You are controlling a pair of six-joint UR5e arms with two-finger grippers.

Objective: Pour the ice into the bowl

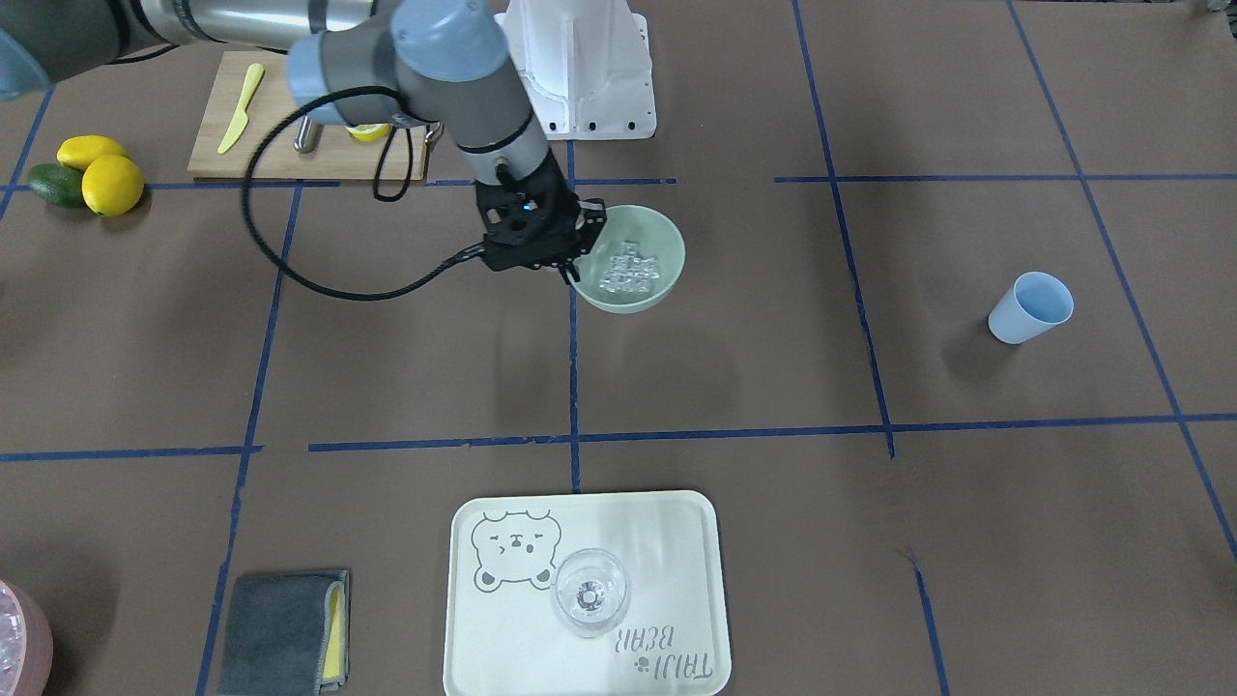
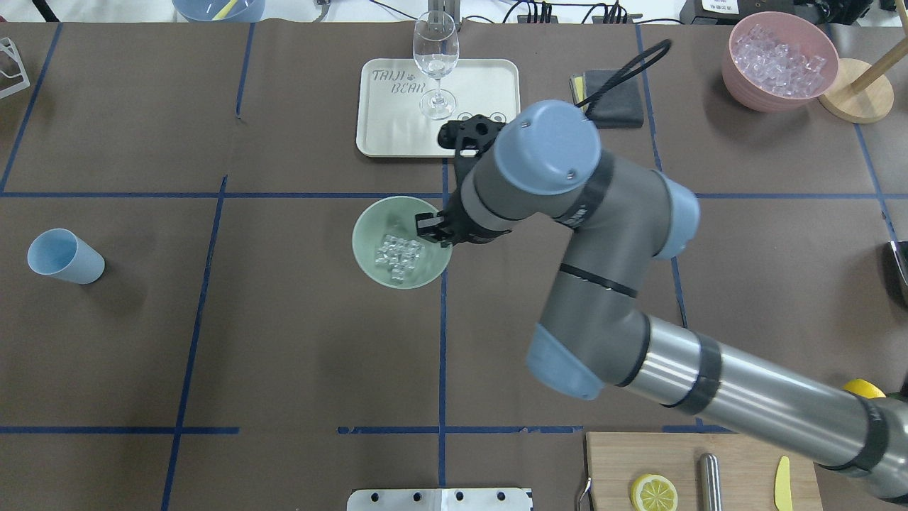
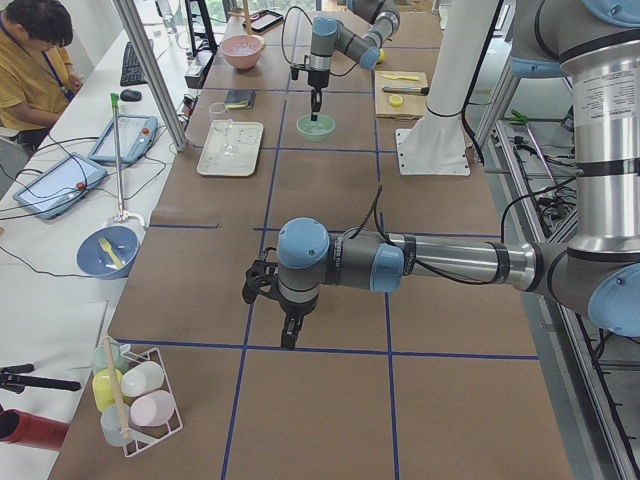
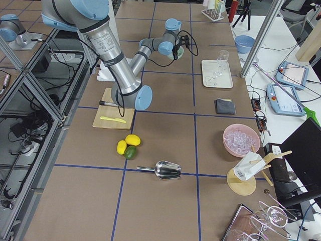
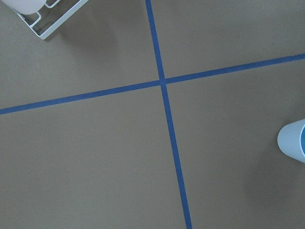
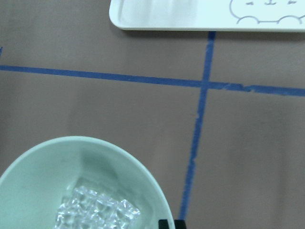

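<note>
Next, my right gripper lets go of the pale green bowl on the bare table (image 1: 146, 292) beside the lemons, toward the pink bowl.
The pale green bowl (image 1: 667, 253) (image 2: 369, 238) (image 6: 38, 176) is held above the table near its middle by my right gripper, with a small heap of clear ice (image 1: 628, 269) (image 2: 399, 255) (image 6: 95, 212) in its bottom. My right gripper (image 1: 572, 263) (image 2: 431, 228) (image 6: 170, 223) points down at the bowl's rim on the robot's right. Its fingertips are close together, with the rim running between them. My left gripper (image 3: 289, 335) hangs over bare table far from the bowl. It shows only in the exterior left view, so I cannot tell its state.
A blue cup (image 1: 1030, 307) (image 2: 64, 255) stands on the robot's left side. Beyond the bowl, a cream tray (image 2: 489, 92) carries a wine glass (image 2: 435, 57). A pink bowl (image 2: 779, 60) of ice, a metal scoop (image 4: 168, 170) and a cutting board (image 1: 290, 126) are on the right.
</note>
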